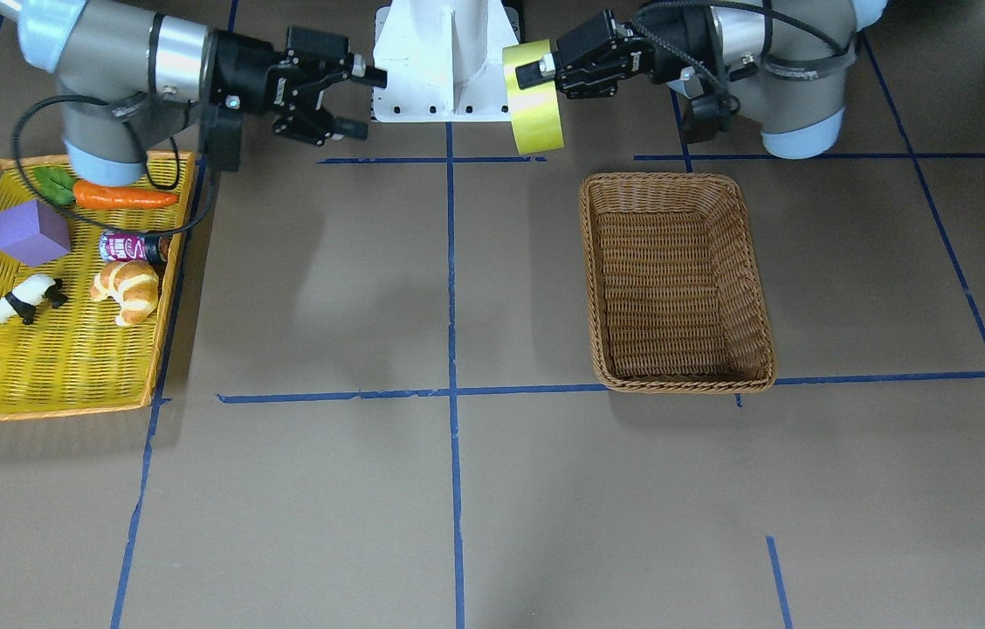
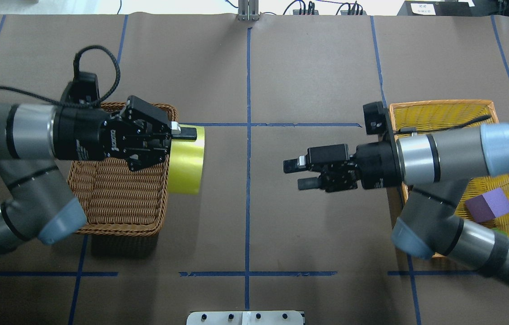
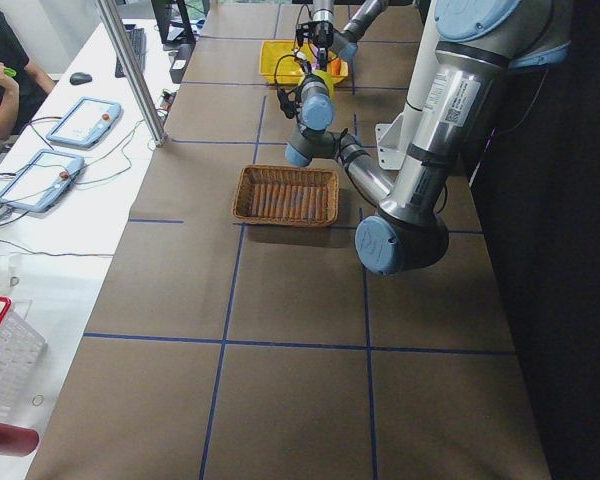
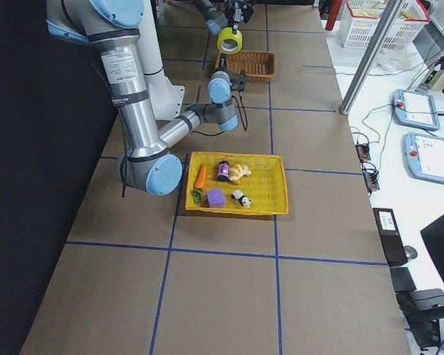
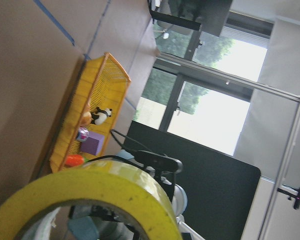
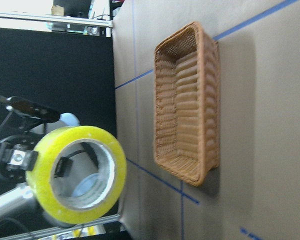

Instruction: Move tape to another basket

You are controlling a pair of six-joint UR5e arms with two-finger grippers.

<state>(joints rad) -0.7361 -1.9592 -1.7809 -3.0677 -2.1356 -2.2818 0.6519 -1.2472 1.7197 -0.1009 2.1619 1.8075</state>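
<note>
My left gripper is going to release the tape on the brown wicker basket's bottom (image 1: 661, 264), a little toward the white robot base.
The yellow-green tape (image 1: 534, 105) hangs in the air in my left gripper (image 1: 536, 77), which is shut on its rim with one finger on the outside of the roll. The roll is held on edge, above the table beside the inner side of the brown wicker basket (image 1: 676, 179), not over it. The tape also shows in the overhead view (image 2: 186, 160), beside the basket (image 2: 114, 198), and in the right wrist view (image 6: 80, 175). The basket holds nothing. My right gripper (image 1: 361, 103) is open and empty, in the air facing the tape across the table's middle.
The flat yellow tray (image 1: 65, 411) lies under my right arm. It holds a carrot (image 1: 124, 196), a purple cube (image 1: 31, 231), a small can (image 1: 133, 247), a croissant (image 1: 127, 290) and a toy panda (image 1: 21, 300). The white robot base (image 1: 444, 61) stands between the arms.
</note>
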